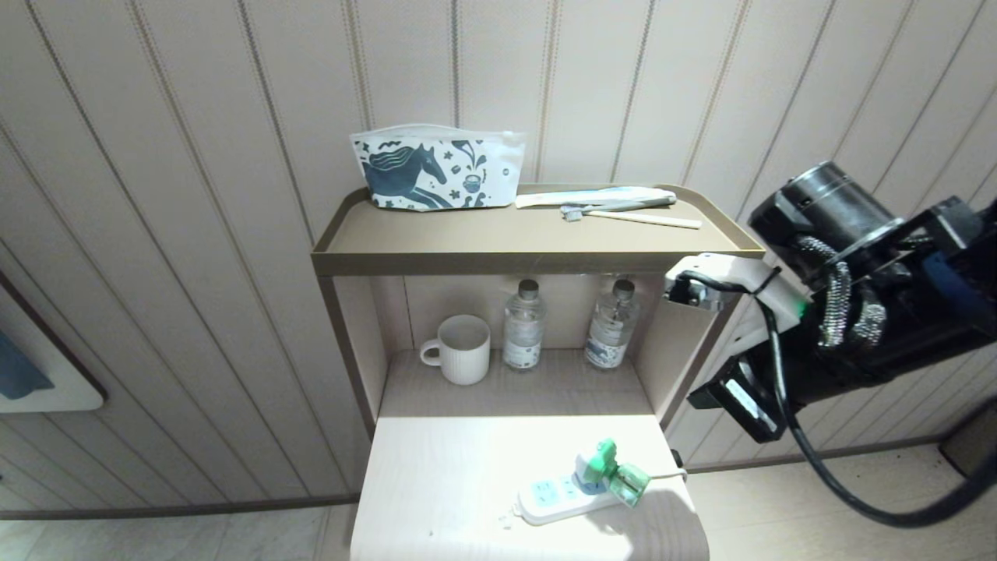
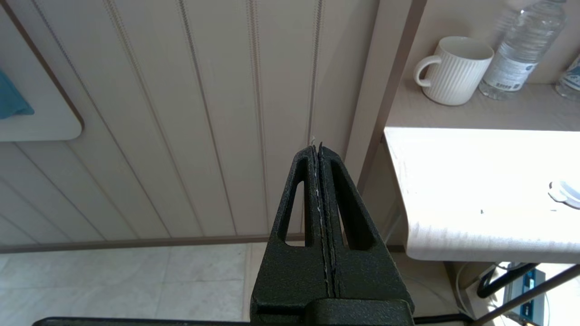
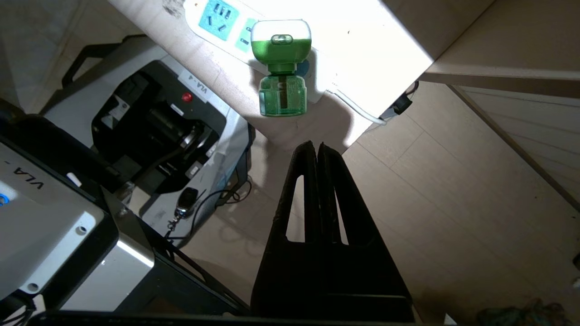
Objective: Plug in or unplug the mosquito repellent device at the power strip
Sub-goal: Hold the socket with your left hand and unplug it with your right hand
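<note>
The mosquito repellent device is next for my right gripper, which should go to it and close on the sides of its body (image 1: 599, 462) (image 3: 281, 41), just above its translucent green bottle.
The white power strip (image 1: 553, 499) lies near the front right of the pale table (image 1: 436, 483), its thin cord running off the right edge. The mosquito repellent device (image 1: 604, 467) sits on the strip's cord end, white and green, with its translucent green bottle (image 3: 282, 95) pointing out over the table edge. In the right wrist view the device (image 3: 281, 45) covers a socket of the strip (image 3: 217, 18). My right gripper (image 3: 315, 145) hangs shut and empty off the table's right side, apart from the device. My left gripper (image 2: 316, 146) is shut and empty, left of the table.
A white mug (image 1: 461, 349) and two clear water bottles (image 1: 523, 326) stand on the shelf behind the table. A horse-print pouch (image 1: 432, 167) and a toothbrush (image 1: 631, 214) lie on the top tray. My right arm (image 1: 857, 312) is raised beside the shelf's right wall. The robot base (image 3: 149, 117) is below.
</note>
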